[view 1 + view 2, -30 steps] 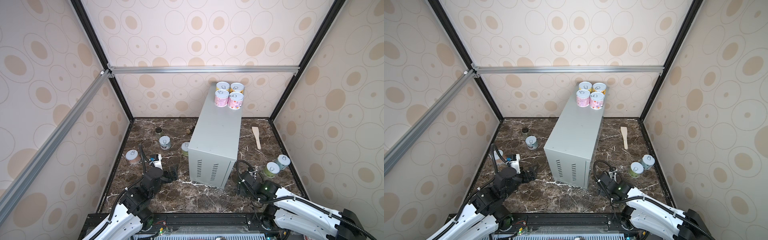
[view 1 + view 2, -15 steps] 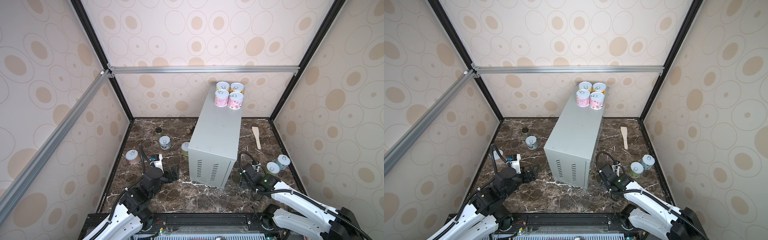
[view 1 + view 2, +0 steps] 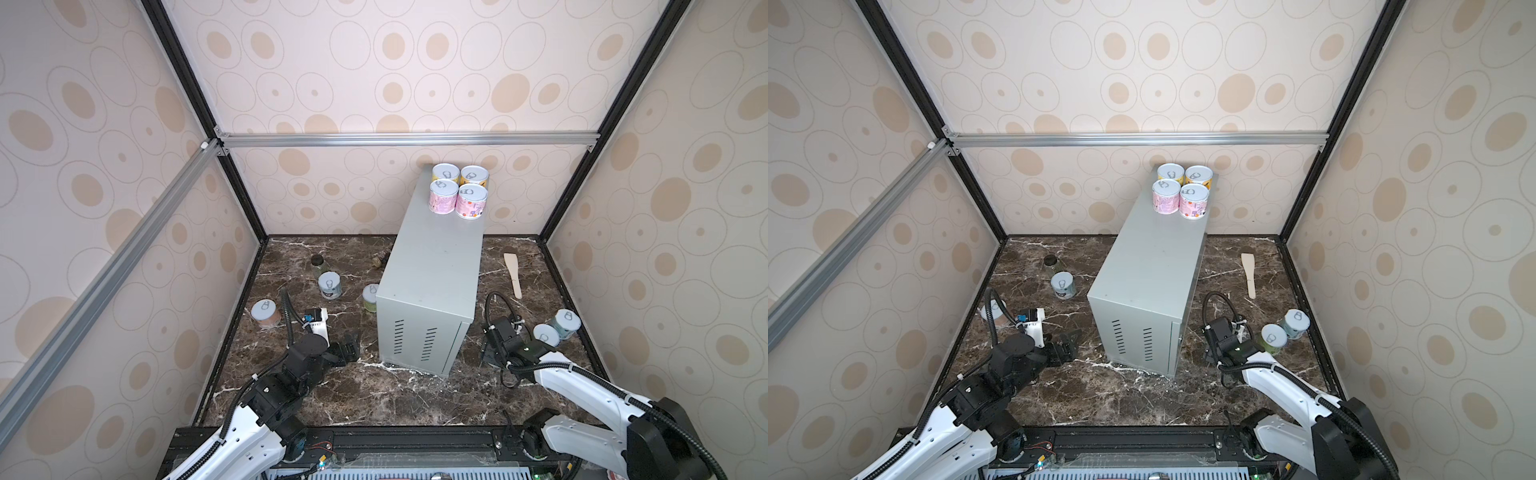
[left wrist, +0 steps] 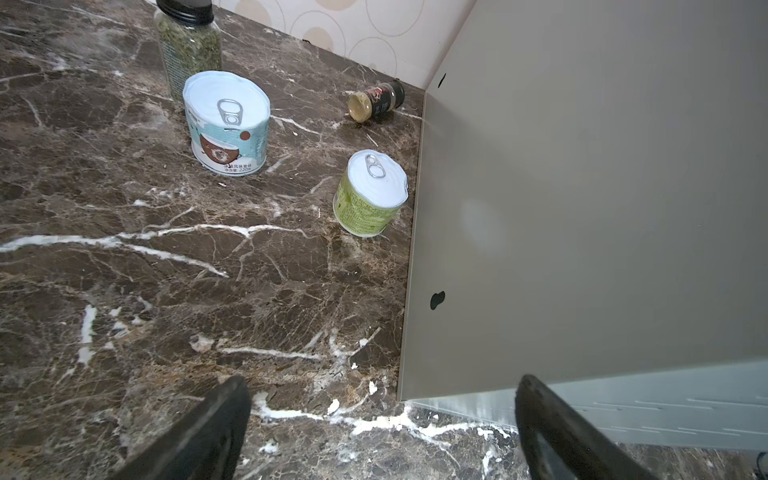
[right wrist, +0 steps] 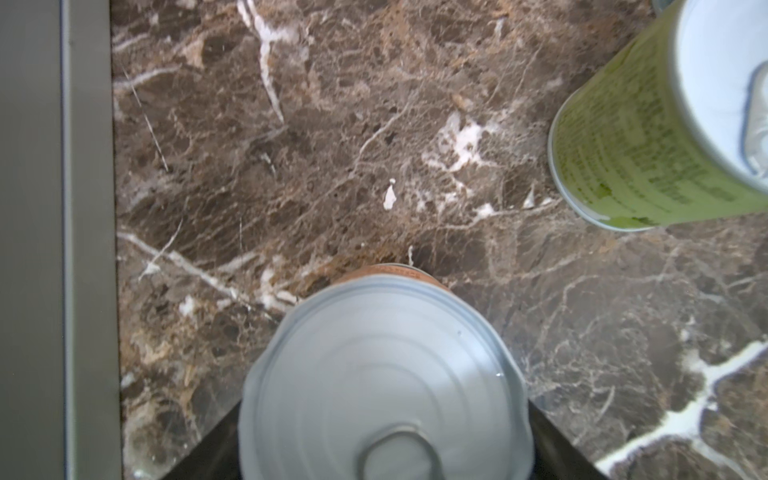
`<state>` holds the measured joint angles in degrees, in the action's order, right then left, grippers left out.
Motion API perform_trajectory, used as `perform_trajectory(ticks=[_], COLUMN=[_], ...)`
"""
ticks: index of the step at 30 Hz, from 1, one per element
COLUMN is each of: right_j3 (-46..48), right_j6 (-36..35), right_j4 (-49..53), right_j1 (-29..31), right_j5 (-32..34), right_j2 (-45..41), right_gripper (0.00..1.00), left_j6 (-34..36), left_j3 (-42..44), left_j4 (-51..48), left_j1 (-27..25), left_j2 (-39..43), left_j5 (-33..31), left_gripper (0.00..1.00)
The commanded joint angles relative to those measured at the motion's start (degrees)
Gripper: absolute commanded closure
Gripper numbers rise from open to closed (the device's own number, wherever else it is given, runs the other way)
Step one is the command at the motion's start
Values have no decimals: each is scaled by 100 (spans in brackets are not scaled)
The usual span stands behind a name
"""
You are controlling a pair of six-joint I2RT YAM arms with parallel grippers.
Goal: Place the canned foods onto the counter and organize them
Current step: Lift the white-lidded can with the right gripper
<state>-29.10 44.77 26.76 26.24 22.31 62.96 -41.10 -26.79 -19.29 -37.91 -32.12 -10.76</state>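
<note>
The robot's right gripper points steeply down over the orange can's lid, so it should open, tilt flatter and grip the orange can's side point(image 5: 392, 272) lower before lifting.
The grey counter point(image 3: 436, 266) carries two yellow cans point(image 3: 446, 172) and two pink cans point(image 3: 471, 200) at its far end. To its left on the marble stand an orange can point(image 3: 265, 313), a white-blue can point(image 4: 226, 124) and a green can point(image 4: 372, 193). My left gripper point(image 4: 380, 380) is open and empty near the counter's front corner. My right gripper point(image 5: 386, 449) points down beside the counter's right side, its fingers flanking an orange-labelled can point(image 5: 382, 365). The lid hides whether they touch it. A green can point(image 5: 648, 137) and a white-blue can point(image 3: 566, 323) stand just right of it.
A black-lidded glass jar point(image 4: 189, 41) stands behind the white-blue can. A small spice bottle point(image 4: 376, 106) lies by the counter's left side. A wooden spatula point(image 3: 513, 274) lies at the back right. Patterned walls enclose the marble floor point(image 3: 374, 395).
My right arm has reached farther in along the counter's right side, closer to the green can. The left arm has not moved.
</note>
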Motion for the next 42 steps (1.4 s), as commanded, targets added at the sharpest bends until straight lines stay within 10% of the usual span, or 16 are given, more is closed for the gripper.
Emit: perform_trajectory(ticks=[1, 22, 42], right_j3=[30, 1032, 1019], right_j6=[-115, 926, 1034], right_j4=[-279, -1641, -1888], right_j1=[-23, 891, 1013], right_j5=[46, 1935, 2125], right_j2=[73, 236, 536], right_gripper=[14, 1, 9], left_j6=[6, 4, -36], left_j3=[-4, 29, 75], left_j4=[82, 105, 122], left_j1=[-2, -6, -24], left_j2=[-22, 12, 54], left_j5=[-9, -5, -26], left_gripper=[1, 1, 1])
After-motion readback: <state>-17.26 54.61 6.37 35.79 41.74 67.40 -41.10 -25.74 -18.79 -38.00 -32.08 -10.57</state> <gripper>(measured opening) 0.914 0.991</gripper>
